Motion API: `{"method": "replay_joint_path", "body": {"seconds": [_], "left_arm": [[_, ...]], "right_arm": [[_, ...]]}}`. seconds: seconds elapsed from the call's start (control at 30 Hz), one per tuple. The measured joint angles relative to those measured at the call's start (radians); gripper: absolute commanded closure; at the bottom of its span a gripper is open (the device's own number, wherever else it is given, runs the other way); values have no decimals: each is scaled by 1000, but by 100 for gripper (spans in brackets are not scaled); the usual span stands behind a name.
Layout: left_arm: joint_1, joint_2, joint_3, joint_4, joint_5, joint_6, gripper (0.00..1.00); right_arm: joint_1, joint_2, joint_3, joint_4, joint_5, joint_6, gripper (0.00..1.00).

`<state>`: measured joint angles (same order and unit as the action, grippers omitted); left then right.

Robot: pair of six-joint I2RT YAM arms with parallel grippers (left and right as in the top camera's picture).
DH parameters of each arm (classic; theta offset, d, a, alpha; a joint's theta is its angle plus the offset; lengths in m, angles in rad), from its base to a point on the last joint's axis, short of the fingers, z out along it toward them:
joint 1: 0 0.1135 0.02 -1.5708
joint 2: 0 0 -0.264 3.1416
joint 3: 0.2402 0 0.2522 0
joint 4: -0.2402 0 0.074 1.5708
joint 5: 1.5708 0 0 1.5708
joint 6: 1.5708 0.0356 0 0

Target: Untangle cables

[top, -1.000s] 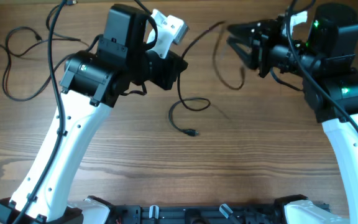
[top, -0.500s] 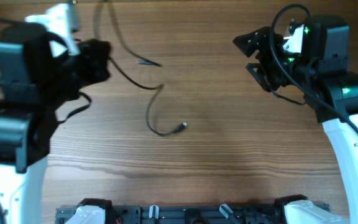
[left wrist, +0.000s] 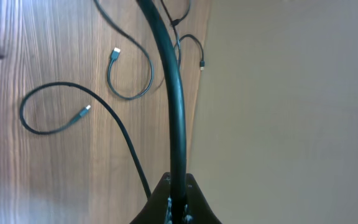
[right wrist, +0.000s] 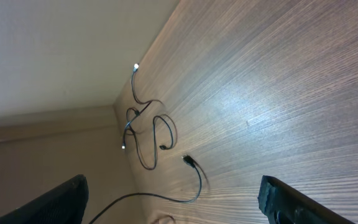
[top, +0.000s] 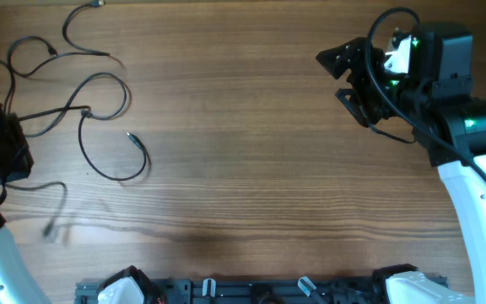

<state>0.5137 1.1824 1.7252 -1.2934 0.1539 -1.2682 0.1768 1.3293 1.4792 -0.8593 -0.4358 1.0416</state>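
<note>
Next, I release the black cable from my left gripper so that it rests on the wood to the left of the loose loops (top: 29, 142).
Several thin black cables (top: 91, 105) lie in loose loops at the table's upper left, and one loop ends in a small plug (top: 130, 135). My left gripper (top: 8, 156) sits at the far left edge, shut on a black cable (left wrist: 178, 112) that runs up out of its jaws. A blurred strand (top: 53, 211) trails below it. The left wrist view shows two curved cables with metallic plugs (left wrist: 116, 51) on the wood. My right gripper (top: 332, 76) hangs open at the upper right, far from the cables (right wrist: 145, 134), with nothing between its fingers (right wrist: 291, 199).
The table's left edge (left wrist: 194, 124) runs close beside the left gripper, with beige floor beyond it. The arm bases and a black rail (top: 251, 291) line the front edge. The right arm's own thick wire (top: 391, 21) loops above its wrist.
The left arm swung from the table's middle to the far left, dragging a cable along. The right gripper opened and let the cable go; the loops now lie at the upper left.
</note>
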Motion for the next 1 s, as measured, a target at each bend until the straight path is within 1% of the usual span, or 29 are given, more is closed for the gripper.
{"method": "replay_joint_path", "body": {"seconds": [0.1,0.13,0.17,0.23,0.3,0.43,0.47,0.5,0.53,0.7,0.73,0.8,0.9,1.0], "left_arm": [[18,27,0,-9,-5,-85,96],[29,36,0,-14,-8,-94,96],[44,46,0,-19,-8,-103,96],[84,82,2,-55,-8,-139,96],[135,136,2,-100,-8,-200,96],[232,212,2,-114,0,-270,96],[248,215,2,-114,9,-271,96],[253,214,2,-114,29,-263,96],[252,213,2,-115,47,-256,96],[186,153,2,-117,79,-248,96],[133,102,2,-97,80,-248,96],[95,54,2,-80,67,-257,96],[92,27,2,-80,-6,-326,96],[138,72,2,-79,-50,-381,96]], "right_arm": [[0,0,0,-14,0,-15,11],[0,0,0,-17,5,-26,12],[0,0,0,-17,14,-38,16],[0,0,0,-18,26,-49,17],[0,0,0,-19,34,-53,17],[0,0,0,-19,76,-53,18],[0,0,0,-19,79,-53,22],[0,0,0,-19,82,-53,29],[0,0,0,-19,90,-56,34],[0,0,0,-26,109,-60,34],[0,0,0,-29,109,-60,34],[0,0,0,-43,112,-60,34],[0,0,0,-74,116,-60,34],[0,0,0,-87,116,-60,34]]}}
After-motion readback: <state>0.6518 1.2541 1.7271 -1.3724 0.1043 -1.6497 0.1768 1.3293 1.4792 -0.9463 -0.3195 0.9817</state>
